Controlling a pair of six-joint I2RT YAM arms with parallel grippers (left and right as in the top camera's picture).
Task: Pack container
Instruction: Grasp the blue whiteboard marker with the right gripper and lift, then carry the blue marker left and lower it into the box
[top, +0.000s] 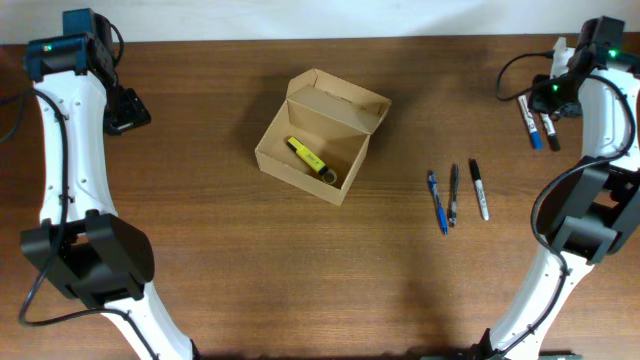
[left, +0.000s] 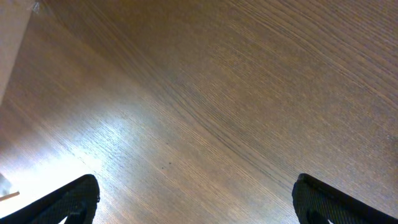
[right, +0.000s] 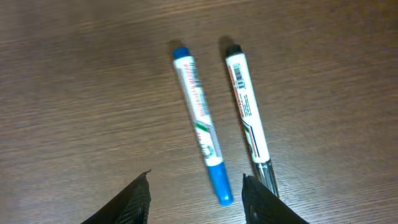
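The robot's right gripper needs to next close on the cap (top: 535, 137) (right: 216, 169) of the blue-capped marker, where the cap meets the white body of the marker.
The tan cardboard container (top: 312, 140) stands open at the table's middle, its flap lid raised at the back. A yellow marker (top: 308, 156) lies inside it. My left gripper (top: 128, 108) is open and empty over bare wood at the far left, its fingertips (left: 196, 202) wide apart. My right gripper (top: 553, 97) is open at the far right, just above a blue-capped marker (right: 201, 124) and a black-capped marker (right: 247, 109). Its fingertips (right: 196, 199) frame the blue marker's cap end and hold nothing.
Three more pens lie side by side right of the container: a blue pen (top: 437, 201), a dark pen (top: 453, 194) and a black-and-white marker (top: 480, 189). The two markers under my right gripper also show from overhead (top: 533, 122).
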